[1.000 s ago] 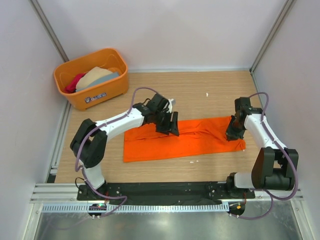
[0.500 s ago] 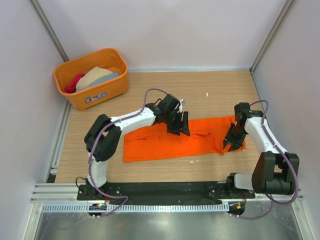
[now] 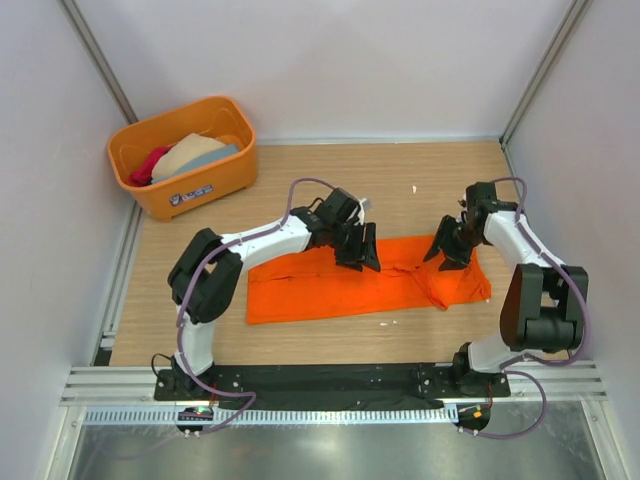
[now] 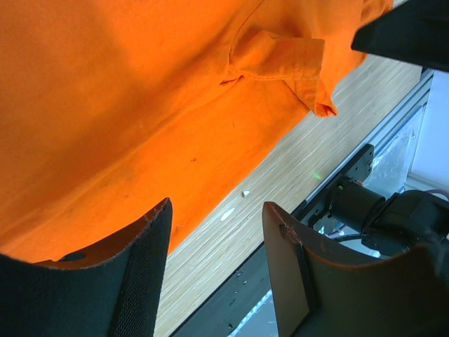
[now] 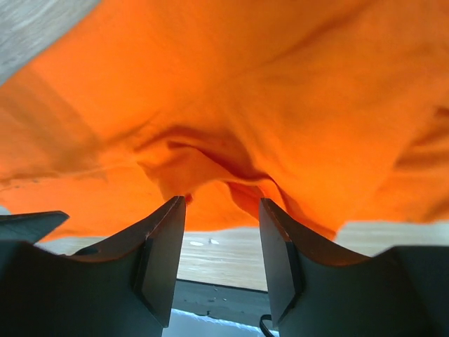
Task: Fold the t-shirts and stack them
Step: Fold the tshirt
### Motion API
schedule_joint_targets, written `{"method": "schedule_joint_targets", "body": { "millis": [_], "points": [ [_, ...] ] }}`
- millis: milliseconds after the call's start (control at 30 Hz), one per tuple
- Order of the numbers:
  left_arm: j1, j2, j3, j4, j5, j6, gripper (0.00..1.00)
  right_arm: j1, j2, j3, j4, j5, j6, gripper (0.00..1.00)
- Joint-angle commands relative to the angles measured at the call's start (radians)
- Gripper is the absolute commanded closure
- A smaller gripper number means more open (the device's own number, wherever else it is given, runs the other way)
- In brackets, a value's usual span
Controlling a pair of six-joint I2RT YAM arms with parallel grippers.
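Observation:
A flap at the orange t-shirt's rumpled end sticks past its near edge; next I grab the flap's tip (image 3: 443,306) with my right gripper and fold it back over the t-shirt.
A bright orange t-shirt (image 3: 300,290) lies across the middle of the table as a long strip, with its right end rumpled. My left gripper (image 3: 360,252) hovers open over the strip's far edge near its middle, and in the left wrist view the gripper (image 4: 217,210) has nothing between its fingers, with the shirt (image 4: 140,105) below it. My right gripper (image 3: 447,252) stands open over the rumpled right end. In the right wrist view the gripper (image 5: 221,207) has a raised fold of the shirt (image 5: 245,91) just beyond its tips. Other t-shirts, crimson-pink (image 3: 150,165), beige (image 3: 190,150) and grey-blue (image 3: 226,151), lie in a tub.
The orange plastic tub (image 3: 200,188) stands at the far left corner of the wooden table (image 3: 400,180). A black rail (image 3: 320,378) with the arm bases runs along the near edge. White walls and metal posts close in both sides.
My right gripper has opened and let go of the shirt's right end, then moved away from the near edge toward the far side. My left gripper shifted right along the strip and narrowed slightly.

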Motion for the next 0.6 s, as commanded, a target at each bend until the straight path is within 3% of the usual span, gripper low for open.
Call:
{"method": "schedule_joint_targets", "body": {
  "millis": [0, 200, 400, 567],
  "points": [
    [0.007, -0.058, -0.023, 0.02, 0.012, -0.01, 0.44, 0.018, 0.067, 0.051, 0.108, -0.126, 0.01, 0.47],
    [0.012, -0.079, -0.023, 0.014, 0.024, -0.007, 0.41, 0.063, 0.147, 0.056, 0.137, -0.152, -0.019, 0.44],
    [0.012, -0.107, -0.046, -0.008, 0.004, -0.014, 0.44, 0.187, 0.175, 0.049, 0.099, -0.106, -0.007, 0.48],
    [0.012, -0.113, -0.045, -0.014, 0.012, -0.025, 0.45, 0.222, 0.039, -0.038, 0.041, -0.103, 0.075, 0.47]
  ]
}}
